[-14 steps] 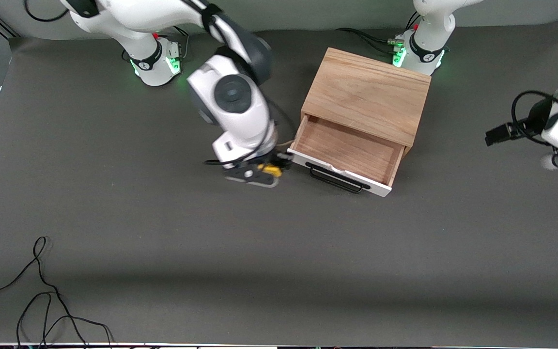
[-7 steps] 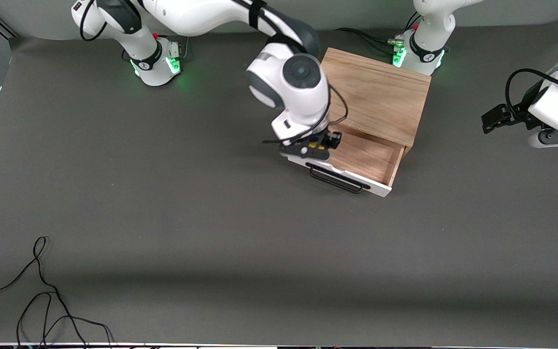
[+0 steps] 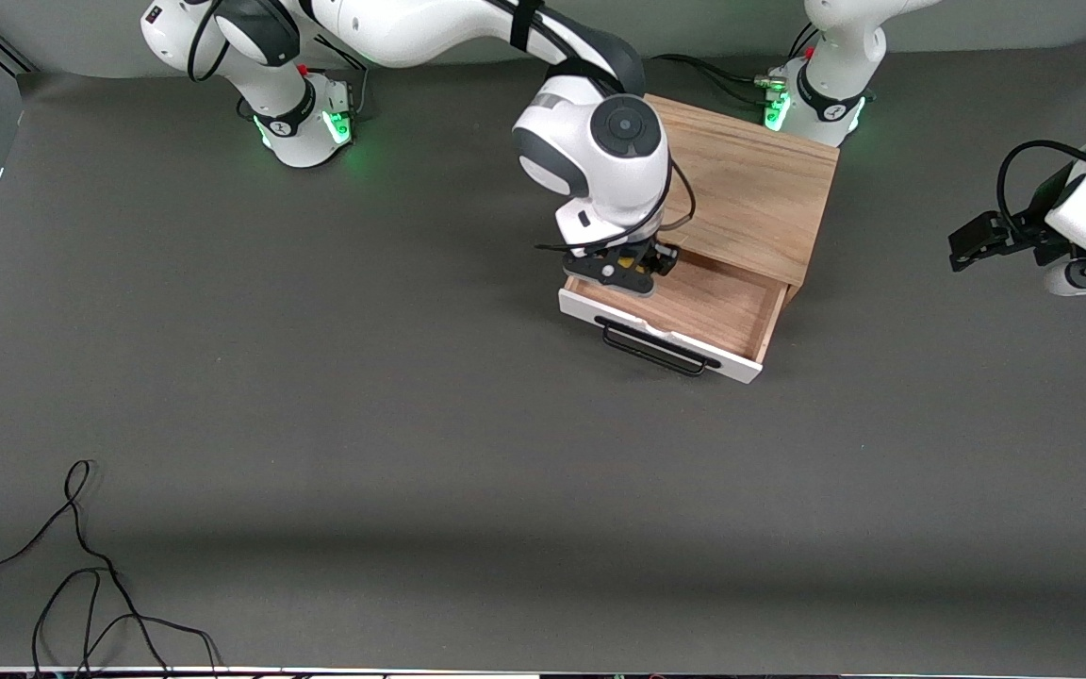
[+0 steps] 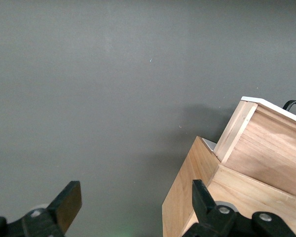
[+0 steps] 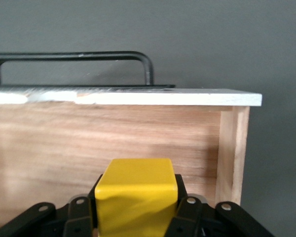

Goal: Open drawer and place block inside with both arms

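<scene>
The robot's right gripper needs to release the yellow block in the drawer's front corner (image 3: pixel 616 273) (image 5: pixel 172 170) farthest from the left gripper.
The light oak box (image 3: pixel 732 179) stands near the left arm's base with its drawer (image 3: pixel 705 306) pulled open toward the front camera. The white front panel (image 3: pixel 666 338) and black handle (image 3: pixel 653 351) face that camera. My right gripper (image 3: pixel 626 271) hangs over the drawer's tray, at the end toward the right arm, shut on the yellow block (image 3: pixel 631 263). In the right wrist view the block (image 5: pixel 136 195) sits between the fingers (image 5: pixel 187 217), above the drawer's wood (image 5: pixel 89 138), panel edge (image 5: pixel 138 97) and handle (image 5: pixel 74 56). My left gripper (image 3: pixel 1085 276) waits, open, beside the box (image 4: pixel 187 197).
Loose black cables (image 3: pixel 81 566) lie on the grey mat at the corner nearest the front camera, toward the right arm's end. The green-lit arm bases (image 3: pixel 303 123) (image 3: pixel 812 104) stand along the table's edge farthest from that camera.
My right arm carried the block from beside the drawer's front corner to over the open tray. The left arm shifted a little at its end of the table.
</scene>
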Available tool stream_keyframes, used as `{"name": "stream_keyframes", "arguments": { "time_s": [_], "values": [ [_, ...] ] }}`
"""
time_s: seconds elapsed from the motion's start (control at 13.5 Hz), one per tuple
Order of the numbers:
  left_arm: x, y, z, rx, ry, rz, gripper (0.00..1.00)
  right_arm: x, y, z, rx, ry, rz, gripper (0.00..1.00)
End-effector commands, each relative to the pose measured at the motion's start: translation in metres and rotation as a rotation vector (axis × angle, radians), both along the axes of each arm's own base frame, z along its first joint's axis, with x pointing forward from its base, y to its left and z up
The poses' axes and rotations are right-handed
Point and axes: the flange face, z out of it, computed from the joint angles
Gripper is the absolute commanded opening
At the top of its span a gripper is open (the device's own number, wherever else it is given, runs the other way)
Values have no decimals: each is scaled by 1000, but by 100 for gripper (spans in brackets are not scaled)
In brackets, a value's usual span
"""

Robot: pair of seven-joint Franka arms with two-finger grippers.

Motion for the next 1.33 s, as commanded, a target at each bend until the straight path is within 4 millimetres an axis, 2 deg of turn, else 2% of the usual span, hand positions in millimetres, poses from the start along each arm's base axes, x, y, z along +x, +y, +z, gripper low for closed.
{"name": "stream_keyframes", "arguments": {
  "time_s": [0.0, 0.22, 0.37, 0.74, 0.96, 1.26],
  "values": [
    [7, 3, 10, -22, -13, -16, 100, 1, 0, 1, -18, 19, -135, 0],
    [14, -7, 12, -26, -15, -42, 100, 0, -4, -11, -33, 50, -170, 0],
    [16, 0, 12, -29, -19, -50, 100, -3, -7, -25, -57, 65, -161, 0],
    [19, 0, 16, -38, -36, -62, 100, -6, -7, -40, -77, 69, -146, 0],
    [33, -3, 16, -40, -33, -65, 100, -7, -5, -41, -75, 65, -95, 0],
    [34, -6, 12, -43, -24, -68, 100, -9, -4, -40, -68, 59, -4, 0]
  ]
}}
